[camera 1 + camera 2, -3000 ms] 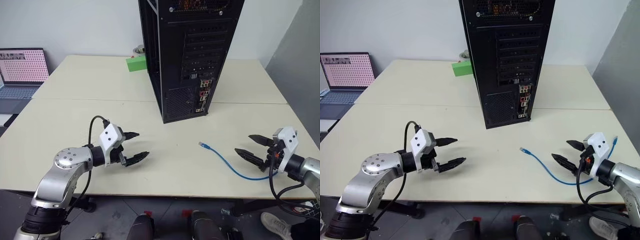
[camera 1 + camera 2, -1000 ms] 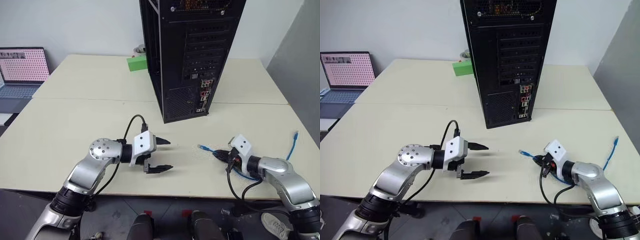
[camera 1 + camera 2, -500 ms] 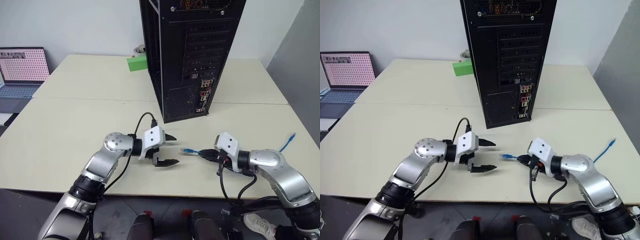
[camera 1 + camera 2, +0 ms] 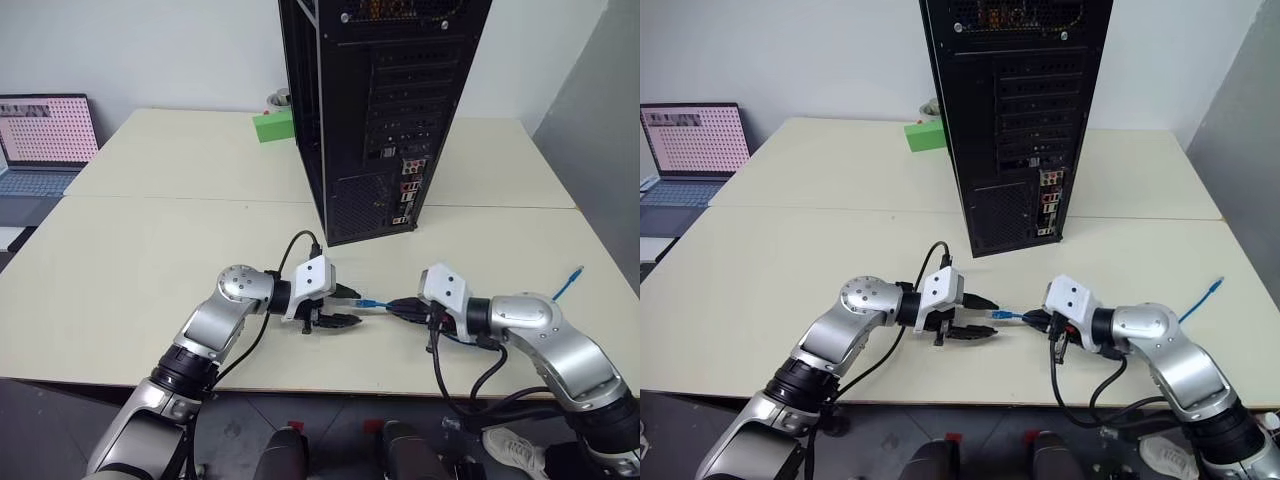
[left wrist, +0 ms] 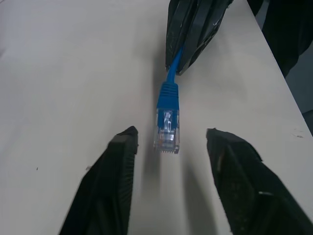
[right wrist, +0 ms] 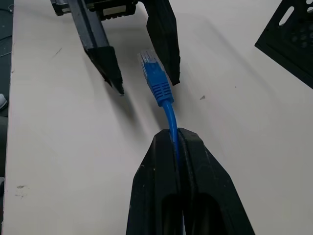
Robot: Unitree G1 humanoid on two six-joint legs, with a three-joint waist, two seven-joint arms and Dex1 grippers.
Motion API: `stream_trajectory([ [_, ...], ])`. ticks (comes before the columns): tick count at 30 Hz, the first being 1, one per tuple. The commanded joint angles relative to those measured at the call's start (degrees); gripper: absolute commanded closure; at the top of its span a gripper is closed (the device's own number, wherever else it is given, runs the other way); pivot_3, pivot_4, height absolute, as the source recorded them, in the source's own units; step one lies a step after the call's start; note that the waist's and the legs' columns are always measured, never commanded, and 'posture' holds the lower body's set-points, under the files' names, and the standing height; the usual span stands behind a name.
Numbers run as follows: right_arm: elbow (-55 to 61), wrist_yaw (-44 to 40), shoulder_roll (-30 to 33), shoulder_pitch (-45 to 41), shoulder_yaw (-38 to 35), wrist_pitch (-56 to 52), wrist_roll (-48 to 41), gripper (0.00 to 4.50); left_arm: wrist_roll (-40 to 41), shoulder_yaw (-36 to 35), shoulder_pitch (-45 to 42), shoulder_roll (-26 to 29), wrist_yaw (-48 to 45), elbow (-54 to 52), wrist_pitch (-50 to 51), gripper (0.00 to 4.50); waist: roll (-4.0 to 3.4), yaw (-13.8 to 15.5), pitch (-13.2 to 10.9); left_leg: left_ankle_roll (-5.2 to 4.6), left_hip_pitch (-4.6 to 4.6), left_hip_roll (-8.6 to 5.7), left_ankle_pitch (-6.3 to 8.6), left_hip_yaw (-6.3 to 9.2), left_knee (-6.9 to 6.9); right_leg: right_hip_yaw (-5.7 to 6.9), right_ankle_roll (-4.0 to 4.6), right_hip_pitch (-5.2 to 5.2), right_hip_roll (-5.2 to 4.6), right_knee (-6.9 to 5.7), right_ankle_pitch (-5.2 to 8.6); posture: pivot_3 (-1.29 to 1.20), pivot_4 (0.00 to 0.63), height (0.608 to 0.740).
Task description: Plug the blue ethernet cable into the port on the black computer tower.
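Observation:
My right gripper is holding the cable behind the plug, where the cable bends. Next, my left gripper clamps the plug while my right gripper takes its base (image 6: 164, 95).
The blue ethernet cable's plug (image 5: 167, 122) hangs just above the table, pointing at my left gripper. My right gripper (image 6: 173, 136) is shut on the cable a short way behind the plug. My left gripper (image 5: 171, 134) is open, with one finger on each side of the plug and a gap at both sides. The cable's far end (image 4: 570, 275) lies on the table near its right edge. The black computer tower (image 4: 380, 110) stands upright behind both grippers, rear face toward me. The port sits in a connector cluster (image 4: 405, 195) low on that face; I cannot tell which socket it is.
A laptop (image 4: 45, 135) with a pink screen sits at the far left. A green block (image 4: 272, 127) lies beside the tower's left side. A seam (image 4: 180, 199) crosses the table. Black cords loop from both wrists near the table's front edge.
My right gripper closed on the cable and carried its plug left and up. My left gripper edged right, and its fingers have narrowed around the plug.

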State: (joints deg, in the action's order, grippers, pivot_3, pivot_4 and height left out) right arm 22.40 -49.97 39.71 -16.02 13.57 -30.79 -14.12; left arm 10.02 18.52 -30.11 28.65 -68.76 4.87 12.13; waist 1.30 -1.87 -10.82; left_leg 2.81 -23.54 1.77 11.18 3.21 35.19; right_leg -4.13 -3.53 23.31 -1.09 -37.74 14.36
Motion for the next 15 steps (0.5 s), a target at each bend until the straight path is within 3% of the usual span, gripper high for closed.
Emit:
stream_trajectory([
  [1, 2.5, -0.68, 0.76, -0.81, 0.21, 0.35, 0.65, 4.5, 0.07, -0.24, -1.22, -0.74, -0.09, -0.59, -1.27, 3.3, 0.0, 0.0, 0.0, 0.0, 0.0, 0.0, 0.0, 0.0, 0.0, 0.0, 0.0, 0.0, 0.0, 0.0, 0.0, 0.0, 0.15, 0.74],
  [4, 2.55, -0.93, 1.03, -0.81, 0.57, 0.63, 0.78, 4.5, -0.11, -0.12, -0.98, -0.91, -0.01, -0.77, -1.5, 4.03, 0.0, 0.0, 0.0, 0.0, 0.0, 0.0, 0.0, 0.0, 0.0, 0.0, 0.0, 0.0, 0.0, 0.0, 0.0, 0.0, 0.15, 0.74],
  [9, 2.13, -1.56, 0.98, -1.1, 1.07, 0.84, 1.25, 4.5, -0.79, 0.16, -0.25, -0.81, -0.25, -0.68, -3.09, 4.21, 0.0, 0.0, 0.0, 0.0, 0.0, 0.0, 0.0, 0.0, 0.0, 0.0, 0.0, 0.0, 0.0, 0.0, 0.0, 0.0, 0.15, 0.74],
  [15, 2.12, -4.32, 3.02, -0.92, -0.97, 1.1, 0.21, 3.14, -2.5, 0.08, 0.78, -0.83, 0.04, 0.46, -9.45, 4.21, 0.0, 0.01, 0.0, 0.0, 0.0, 0.0, 0.0, 0.0, 0.0, 0.0, 0.0, 0.0, 0.0, 0.0, 0.0, 0.0, 0.15, 0.74],
])
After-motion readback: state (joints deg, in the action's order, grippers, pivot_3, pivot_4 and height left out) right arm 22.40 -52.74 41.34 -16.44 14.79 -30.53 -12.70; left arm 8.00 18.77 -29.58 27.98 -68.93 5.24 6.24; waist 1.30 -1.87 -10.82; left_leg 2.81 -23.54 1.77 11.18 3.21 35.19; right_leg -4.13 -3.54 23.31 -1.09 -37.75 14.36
